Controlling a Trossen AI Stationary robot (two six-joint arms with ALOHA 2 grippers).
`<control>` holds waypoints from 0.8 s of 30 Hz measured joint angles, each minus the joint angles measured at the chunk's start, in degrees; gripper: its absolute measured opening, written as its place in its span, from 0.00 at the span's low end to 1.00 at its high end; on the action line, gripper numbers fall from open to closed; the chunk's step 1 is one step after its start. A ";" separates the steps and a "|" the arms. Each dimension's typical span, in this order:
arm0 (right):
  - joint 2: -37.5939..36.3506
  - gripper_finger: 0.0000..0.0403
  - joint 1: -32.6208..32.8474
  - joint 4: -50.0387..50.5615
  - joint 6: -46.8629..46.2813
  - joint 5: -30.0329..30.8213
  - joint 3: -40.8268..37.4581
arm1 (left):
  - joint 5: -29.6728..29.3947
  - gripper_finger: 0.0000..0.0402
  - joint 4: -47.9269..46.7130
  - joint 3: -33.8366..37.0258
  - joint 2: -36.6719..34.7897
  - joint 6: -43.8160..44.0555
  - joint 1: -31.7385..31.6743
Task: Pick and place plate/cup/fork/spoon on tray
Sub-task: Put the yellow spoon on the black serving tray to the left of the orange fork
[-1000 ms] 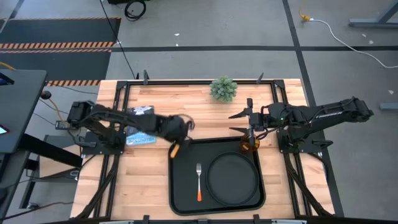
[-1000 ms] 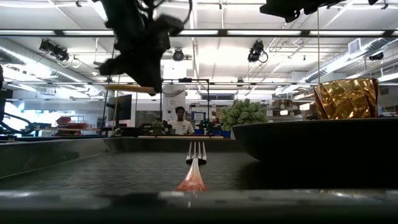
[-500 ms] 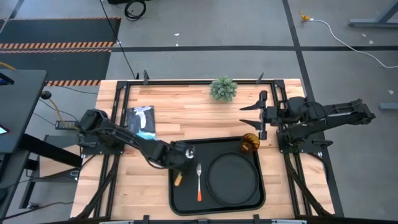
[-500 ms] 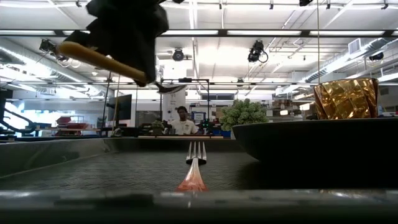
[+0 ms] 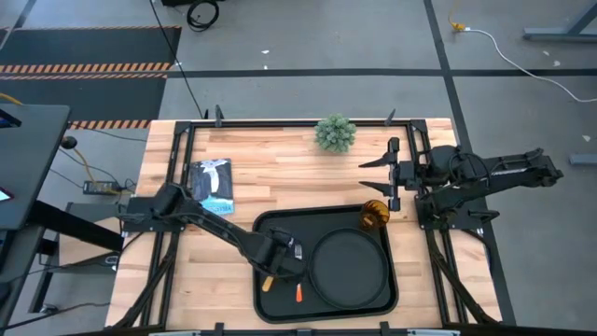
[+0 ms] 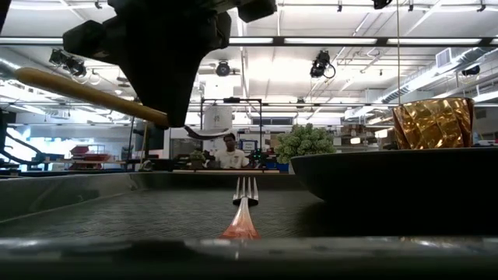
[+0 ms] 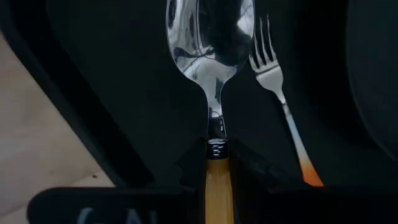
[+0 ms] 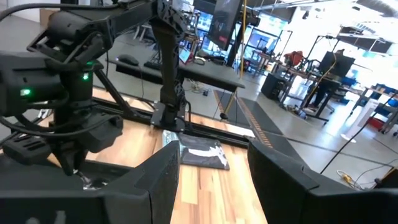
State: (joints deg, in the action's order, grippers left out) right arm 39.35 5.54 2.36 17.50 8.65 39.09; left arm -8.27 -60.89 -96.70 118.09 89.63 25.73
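Observation:
My left gripper will let go of the spoon on the tray's bottom beside the fork (image 5: 281, 273) (image 7: 228, 122), on the side of the fork away from the plate.
My left gripper (image 5: 280, 259) is over the left part of the black tray (image 5: 265, 224), shut on the orange-handled spoon (image 7: 210, 43). The spoon also shows in the low view (image 6: 85, 93). The fork (image 7: 277, 81) lies flat on the tray floor just beside the spoon. The round black plate (image 5: 349, 268) sits in the tray's right part. The amber cup (image 5: 374, 215) stands upright in the tray's far right corner. My right gripper (image 5: 392, 175) is open and empty above the table, beyond the cup. My left gripper pinches the spoon's orange handle (image 7: 217, 180) between its two fingers (image 7: 191, 169), just behind the metal collar at the neck. The bowl sticks out ahead of the fingers. The spoon is clear of the tray floor and tilted, its handle end (image 6: 31, 76) higher than its bowl (image 6: 204, 132).
A small green plant (image 5: 335, 133) stands at the table's far edge. A blue-and-black packet (image 5: 211, 185) lies on the wood left of the tray. Bare wood shows left of the tray (image 5: 201, 271). A person (image 6: 226, 152) is in the room beyond the table.
My left gripper has carried the spoon from the tray's far left corner toward the near edge, over the tray beside the fork, turning as it went. My right gripper has drawn back from the cup toward the table's right edge; the cup stays standing on the tray.

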 joint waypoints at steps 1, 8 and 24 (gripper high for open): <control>0.00 0.49 0.00 0.03 0.00 -0.11 0.00 | -0.01 0.15 0.17 -0.20 0.27 0.52 0.12; 0.00 0.49 0.00 -0.12 -0.59 -1.55 0.02 | 0.04 0.15 0.30 -0.25 1.81 5.61 1.19; 1.48 0.49 0.00 2.15 -3.89 -2.23 0.01 | -0.49 0.15 0.93 -0.14 3.15 24.46 3.42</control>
State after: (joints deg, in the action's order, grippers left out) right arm 40.84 5.54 4.51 13.61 6.42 39.10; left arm -8.76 -59.96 -96.84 121.24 114.09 29.15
